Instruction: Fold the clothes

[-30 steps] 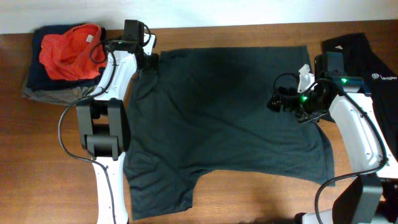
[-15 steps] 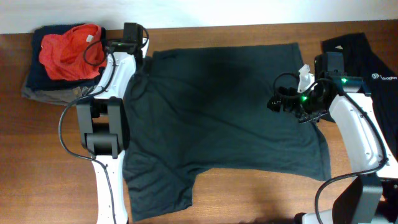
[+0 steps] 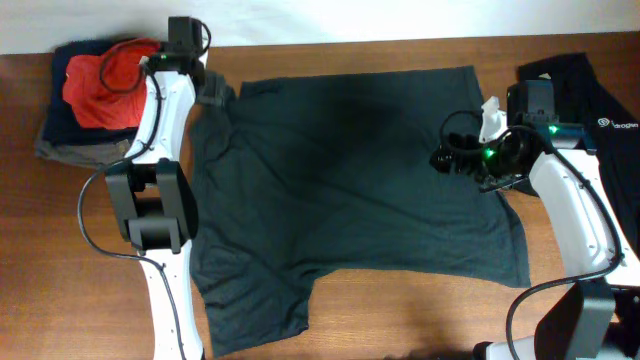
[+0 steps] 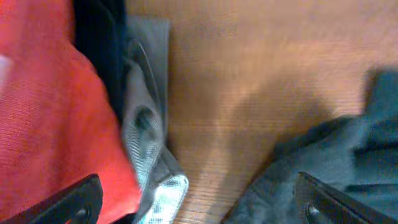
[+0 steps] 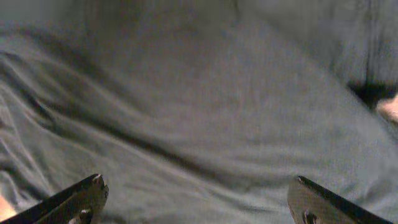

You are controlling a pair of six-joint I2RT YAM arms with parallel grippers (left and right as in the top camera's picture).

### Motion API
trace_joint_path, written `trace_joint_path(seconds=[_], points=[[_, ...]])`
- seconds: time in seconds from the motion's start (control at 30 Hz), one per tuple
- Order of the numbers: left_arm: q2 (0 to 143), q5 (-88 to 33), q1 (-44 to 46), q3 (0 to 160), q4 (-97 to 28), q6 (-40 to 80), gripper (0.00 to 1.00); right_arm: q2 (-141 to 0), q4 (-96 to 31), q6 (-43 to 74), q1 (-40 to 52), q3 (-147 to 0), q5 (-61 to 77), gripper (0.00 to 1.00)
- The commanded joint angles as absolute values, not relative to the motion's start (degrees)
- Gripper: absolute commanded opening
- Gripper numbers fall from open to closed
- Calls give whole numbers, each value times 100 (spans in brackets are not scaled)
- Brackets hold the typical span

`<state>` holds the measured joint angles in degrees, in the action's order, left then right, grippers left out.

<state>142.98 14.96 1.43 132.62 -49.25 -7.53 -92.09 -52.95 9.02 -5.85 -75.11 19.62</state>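
One finger of my left gripper is hanging over the red garment, so next I move clear of the pile and grab the shirt by its back corner [image 3: 218, 100].
One of the clothes, a dark short-sleeved shirt [image 3: 350, 180], lies spread flat across the middle of the table. My left gripper [image 3: 188, 72] hovers open at the shirt's back left corner, holding nothing. In the left wrist view it [image 4: 199, 202] spans bare wood, one finger over a red garment [image 4: 43, 106], the other over the shirt's edge [image 4: 323, 162]. My right gripper [image 3: 455, 158] stands open above the shirt's right side. The right wrist view shows only wrinkled shirt cloth [image 5: 199, 106] beneath that gripper [image 5: 199, 199], whose fingers are wide apart.
A pile of folded clothes [image 3: 60, 130] topped by the red garment [image 3: 100, 85] sits at the back left corner. Another black shirt with a white logo [image 3: 590, 100] lies at the back right, behind my right arm. Bare wood [image 3: 420, 320] shows along the front.
My left gripper closed on the shirt's back left corner, dragged it left, then opened and let go. It now sits further back and left, near the pile. The right arm stayed still.
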Motion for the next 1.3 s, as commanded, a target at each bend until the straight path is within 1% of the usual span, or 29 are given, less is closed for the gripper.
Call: trace_joint_path(seconds=[0.0,0.07,0.1,0.13,0.17,0.23,0.33,0.47,0.73,0.9,1.07,1.13,1.27], points=[[14313,913,204,13852,-5063,-679,97,-9231,-5070,882,-563,-7542,2012,97],[14313,493,211,13976,-5063,-676,97,-9231,-4897,882,-563,-7542,2012,97],[14313,338,209,13990,-5046,-676,95,-9231,-4814,882,-563,-7542,2012,97],[14313,132,209,13990,-5041,-679,91,-9231,-4764,882,-563,-7542,2012,97],[14317,-58,211,13987,-5059,-679,84,-9231,-4681,882,-563,-7542,2010,97],[14350,-360,211,13987,-5120,-725,74,-9231,-4565,884,-563,-7542,1984,97],[14444,-434,257,13976,-5177,-880,69,-9231,-4469,886,-563,-7542,1970,97],[14647,-429,349,13976,-5151,-1175,67,-9233,-4525,884,-563,-7542,1973,97],[15174,-196,360,13976,-4993,-1203,67,-9238,-4801,878,-563,-7542,1970,97],[15246,-172,349,13976,-4858,-1323,67,-9242,-4869,878,-563,-7522,1966,97],[15248,-119,349,13976,-4823,-1323,63,-9255,-4906,878,-563,-7518,1966,97],[15257,8,349,13976,-4821,-1326,59,-9275,-4932,878,-563,-7518,1966,97],[15268,130,349,13976,-4818,-1343,58,-9338,-5024,878,-563,-7518,1903,97]])
